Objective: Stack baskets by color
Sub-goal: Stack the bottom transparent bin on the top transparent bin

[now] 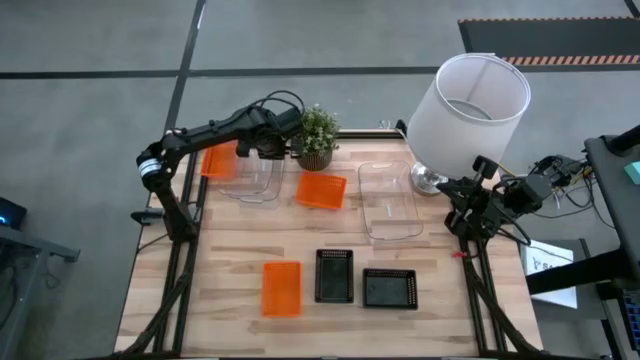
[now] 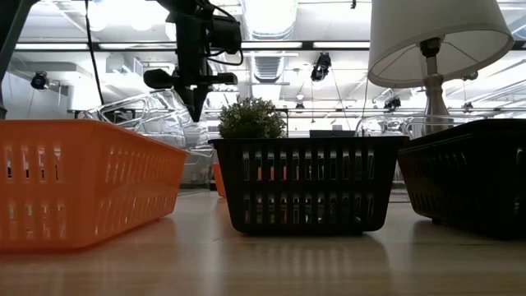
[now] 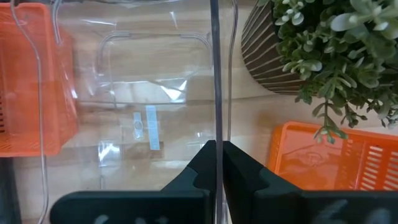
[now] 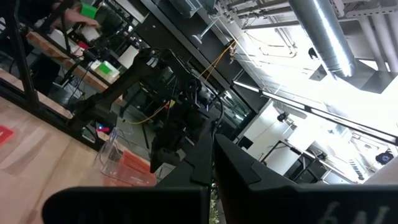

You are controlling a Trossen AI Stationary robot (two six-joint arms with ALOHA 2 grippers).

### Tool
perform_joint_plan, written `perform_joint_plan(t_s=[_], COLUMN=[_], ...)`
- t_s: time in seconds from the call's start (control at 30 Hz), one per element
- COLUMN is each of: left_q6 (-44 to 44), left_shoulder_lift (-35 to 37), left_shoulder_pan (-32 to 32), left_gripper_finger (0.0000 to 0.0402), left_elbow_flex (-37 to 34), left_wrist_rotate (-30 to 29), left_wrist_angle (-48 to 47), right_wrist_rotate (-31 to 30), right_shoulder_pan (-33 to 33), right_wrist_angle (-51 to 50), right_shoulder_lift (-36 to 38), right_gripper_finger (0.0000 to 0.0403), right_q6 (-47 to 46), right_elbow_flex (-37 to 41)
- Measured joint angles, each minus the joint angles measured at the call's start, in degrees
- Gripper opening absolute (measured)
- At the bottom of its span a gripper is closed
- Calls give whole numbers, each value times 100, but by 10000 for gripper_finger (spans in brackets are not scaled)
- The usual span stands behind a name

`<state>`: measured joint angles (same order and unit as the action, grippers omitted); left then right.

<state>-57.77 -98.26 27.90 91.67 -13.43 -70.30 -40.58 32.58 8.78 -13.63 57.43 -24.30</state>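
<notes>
The clear basket, now held beside the potted plant, will be set down by my left gripper in the other clear basket (image 1: 250, 185) (image 3: 144, 121), in between the corner orange basket and the potted plant.
My left gripper (image 1: 271, 150) stands at the far left of the table beside the potted plant (image 1: 317, 135), shut on a clear basket (image 1: 255, 178). An orange basket (image 1: 220, 160) lies partly under that clear basket's left side. A second orange basket (image 1: 321, 190) and a second clear basket (image 1: 390, 200) lie mid-table. Near the front edge lie a third orange basket (image 1: 282, 288) and two black baskets (image 1: 334, 275) (image 1: 390, 288). My right gripper (image 4: 211, 146) is shut at the table's right edge, pointing up into the room. My left gripper pinches the clear basket's side wall (image 3: 216, 106), on the side toward the plant, with one finger inside the basket and one outside. The fingers come from above, pointing steeply down. The held side is raised (image 2: 144, 123); whether the opposite side rests on anything is hidden.
A white-shaded lamp (image 1: 468, 110) stands at the far right corner, next to the right arm (image 1: 490, 200). Bare wood shows along the left side and between the mid-table baskets and the front row.
</notes>
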Motion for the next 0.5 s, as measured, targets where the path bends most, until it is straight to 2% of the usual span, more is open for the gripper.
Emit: perform_joint_plan(t_s=[0.5], left_q6=[303], left_shoulder_lift=[0], left_shoulder_pan=[-26], left_gripper_finger=[0], left_elbow_flex=[-16], left_wrist_rotate=[236], left_wrist_angle=[45], right_wrist_rotate=[7], right_shoulder_pan=[0], right_wrist_angle=[-118], right_shoulder_lift=[61], right_gripper_finger=[9], right_q6=[39], right_elbow_flex=[1])
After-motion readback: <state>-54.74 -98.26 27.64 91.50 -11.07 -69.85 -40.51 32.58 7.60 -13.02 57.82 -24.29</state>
